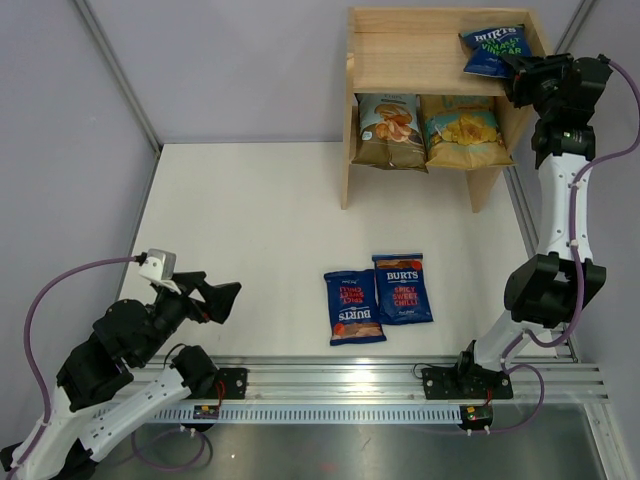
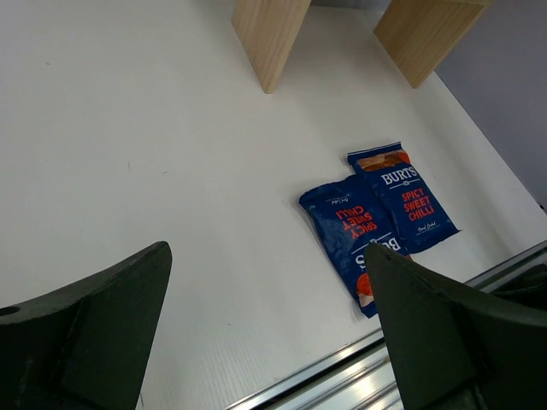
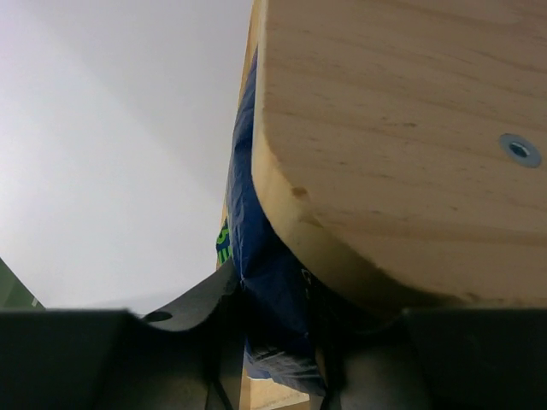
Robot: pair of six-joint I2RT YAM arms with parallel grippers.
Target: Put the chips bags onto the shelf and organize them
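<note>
I need to take the bag's near corner (image 3: 280,359) with my right gripper and pull the dark-blue BURTS bag straight before leaving, because it slants across the shelf's top level.
The light wood shelf (image 1: 400,60) stands at the back right. On its lower tier stand the tan-and-teal chips bag (image 1: 390,132) and the light-blue-and-olive bag (image 1: 464,133). My right gripper (image 1: 518,72) is shut on a dark-blue BURTS bag (image 1: 491,50) at the right end of the top tier, against the side panel (image 3: 402,145); the bag shows between its fingers in the right wrist view (image 3: 269,290). Two more BURTS bags (image 1: 353,306) (image 1: 402,288) lie flat on the table, also in the left wrist view (image 2: 355,231) (image 2: 403,198). My left gripper (image 1: 222,298) is open and empty at the near left.
The white table (image 1: 240,230) is walled by grey panels left, back and right. An aluminium rail (image 1: 330,385) with both arm bases runs along the near edge. The shelf's two legs (image 2: 267,38) stand on the table at the back.
</note>
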